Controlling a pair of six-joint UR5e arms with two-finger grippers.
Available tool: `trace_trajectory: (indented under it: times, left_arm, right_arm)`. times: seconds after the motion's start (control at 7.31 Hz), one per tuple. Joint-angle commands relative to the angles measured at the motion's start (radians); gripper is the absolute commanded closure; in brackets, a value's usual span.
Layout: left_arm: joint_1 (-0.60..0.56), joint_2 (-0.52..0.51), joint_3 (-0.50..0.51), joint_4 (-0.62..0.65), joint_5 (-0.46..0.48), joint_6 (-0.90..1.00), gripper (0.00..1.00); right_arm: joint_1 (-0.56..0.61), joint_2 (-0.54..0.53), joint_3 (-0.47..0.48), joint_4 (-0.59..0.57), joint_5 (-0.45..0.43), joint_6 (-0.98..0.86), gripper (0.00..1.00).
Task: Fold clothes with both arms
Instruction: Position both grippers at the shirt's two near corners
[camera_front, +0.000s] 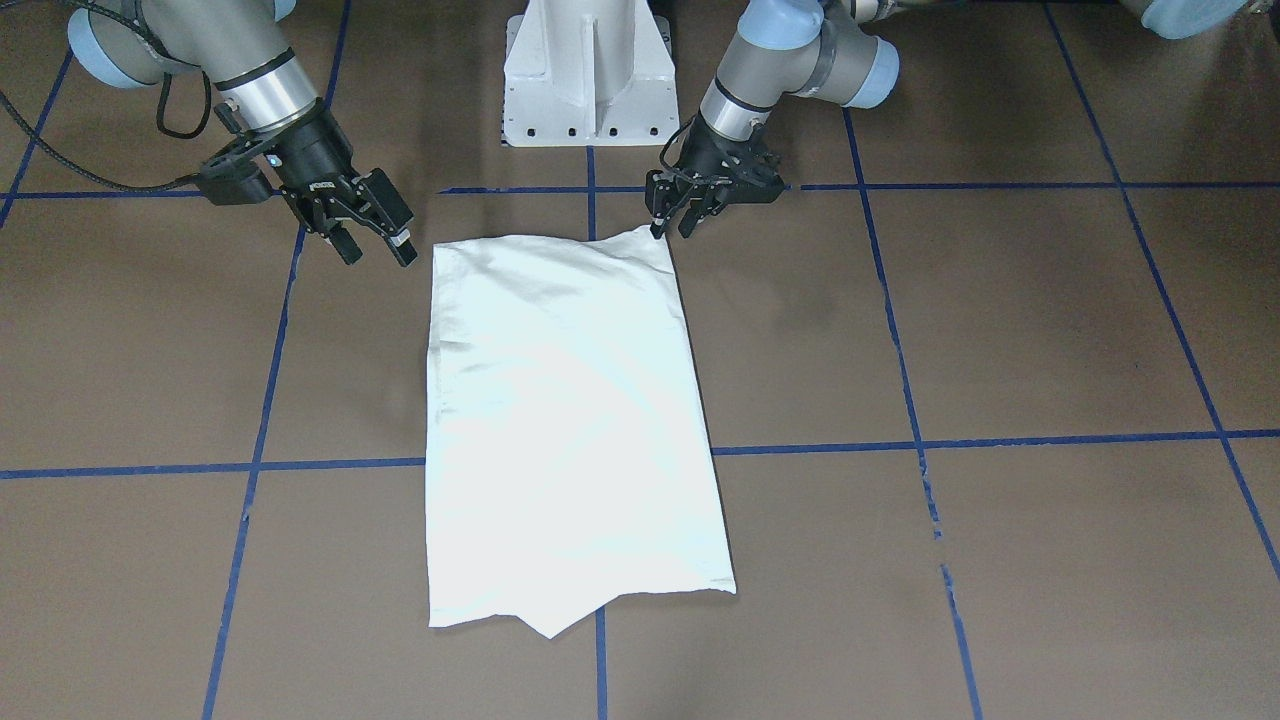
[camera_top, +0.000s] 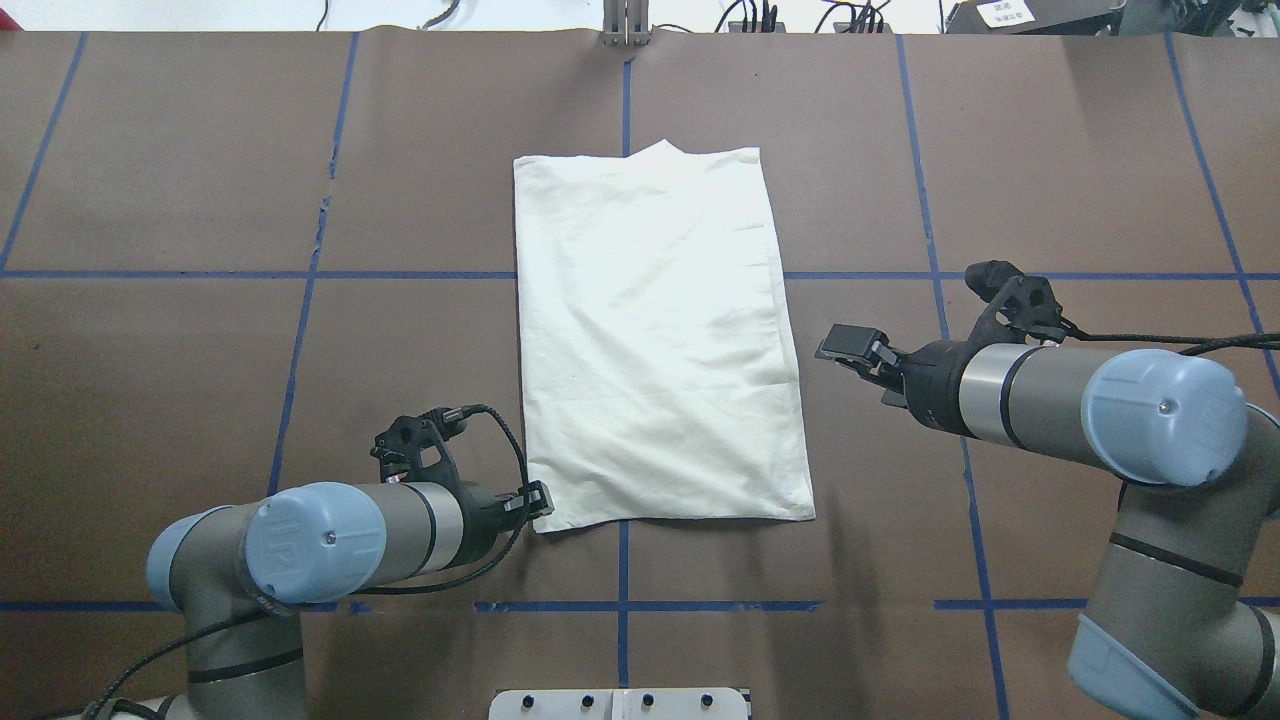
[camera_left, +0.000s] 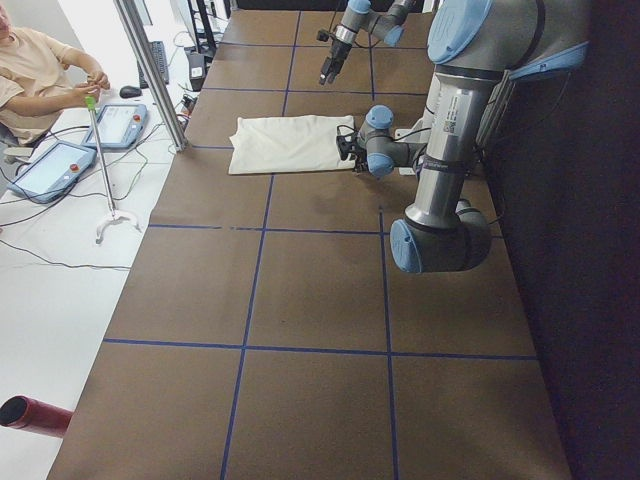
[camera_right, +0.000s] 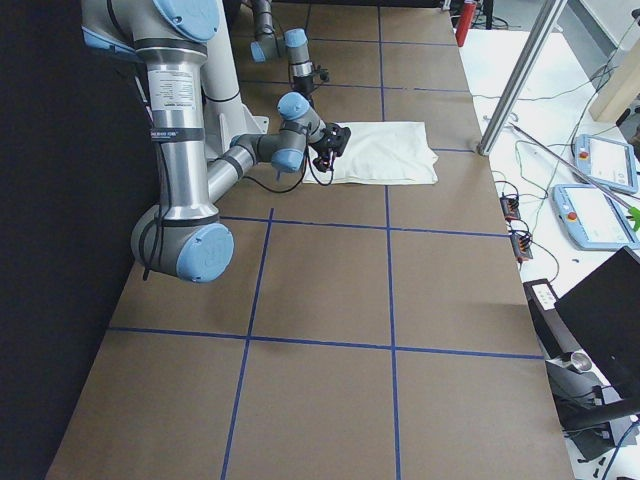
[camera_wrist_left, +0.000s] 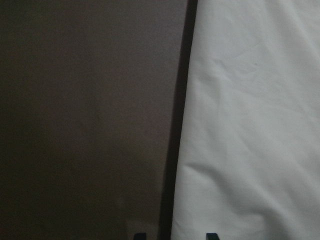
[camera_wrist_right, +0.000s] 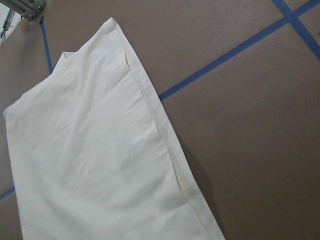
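Observation:
I should next close my right gripper on the cream shirt's near edge (camera_front: 510, 253), between that edge's middle and the shirt's corner by the hemmed side.
The cream shirt (camera_front: 570, 420) (camera_top: 655, 340) lies flat in the middle of the table, folded into a tall rectangle with its plain side up. My left gripper (camera_top: 540, 505) (camera_front: 672, 230) is low at the shirt's near left corner. In the left wrist view its two fingertips stand apart across the cloth's edge (camera_wrist_left: 250, 125), so it is open. My right gripper (camera_top: 850, 350) (camera_front: 375, 250) hangs open above the bare table, just off the shirt's right edge and touching nothing. The right wrist view shows much of the shirt and the bare, taped table beside it.
The white pedestal base (camera_front: 588, 80) stands at the robot's side of the table. Blue tape lines (camera_top: 400, 274) cross the brown tabletop. Beyond the far edge are a metal pole (camera_left: 150, 70), teach pendants (camera_left: 55, 165) and a seated person (camera_left: 35, 65).

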Motion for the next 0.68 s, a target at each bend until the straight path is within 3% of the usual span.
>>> trace_trajectory:
  times: [0.0, 0.55]
  left_arm:
    - [0.014, -0.010, 0.004, 0.002, 0.002, -0.036, 0.47]
    - [0.014, -0.045, 0.052, 0.002, 0.029, -0.043, 0.51]
  right_arm:
    - [0.000, 0.003, -0.002, 0.001, -0.002, 0.000, 0.00]
    - [0.000, 0.004, -0.003, 0.001, -0.002, -0.003, 0.00]
